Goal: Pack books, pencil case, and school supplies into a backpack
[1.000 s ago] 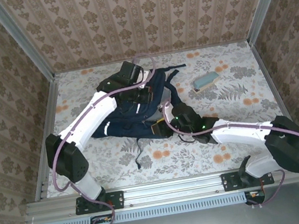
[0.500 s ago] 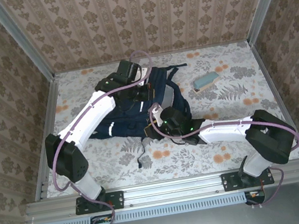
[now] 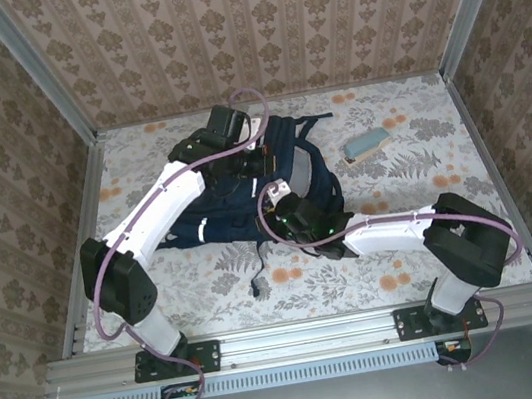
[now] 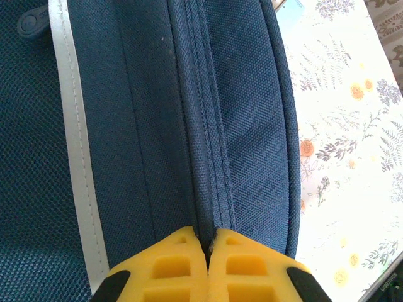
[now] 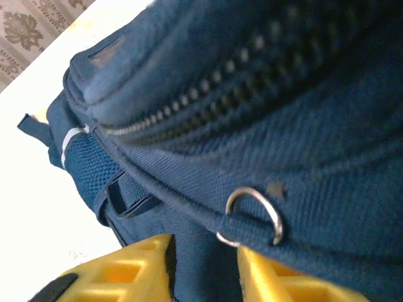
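Observation:
I can see the zipper pull tucked under the backpack's edge by the metal ring, so I should keep my right gripper open, back off and pinch that pull beneath the ring point(image 5: 227, 240).
The navy backpack point(image 3: 236, 204) lies mid-table with its white stripe point(image 4: 74, 138) showing. My left gripper point(image 3: 252, 164) is at the bag's far upper edge, and its yellow fingers point(image 4: 182, 264) are shut on a stitched seam of the backpack point(image 4: 214, 126). My right gripper point(image 3: 280, 207) presses into the bag's near right side. The backpack point(image 5: 208, 277)'s fabric shows through the open gap between its fingers, just below a metal ring point(image 5: 255, 214) and the open zipper point(image 5: 208, 104). The teal pencil case point(image 3: 364, 144) lies apart at the back right. The books are hidden.
Dark straps point(image 3: 256, 277) trail from the bag toward the near edge. Patterned walls and metal rails point(image 3: 87, 218) close in the floral tabletop point(image 3: 414, 176). The right arm point(image 3: 402, 228) stretches low across the table to the bag's right.
My right arm has swung left into the backpack's side and its jaws have narrowed but are still open, with no fabric pinched. The left gripper has stayed shut and lifted the bag's top edge slightly farther back.

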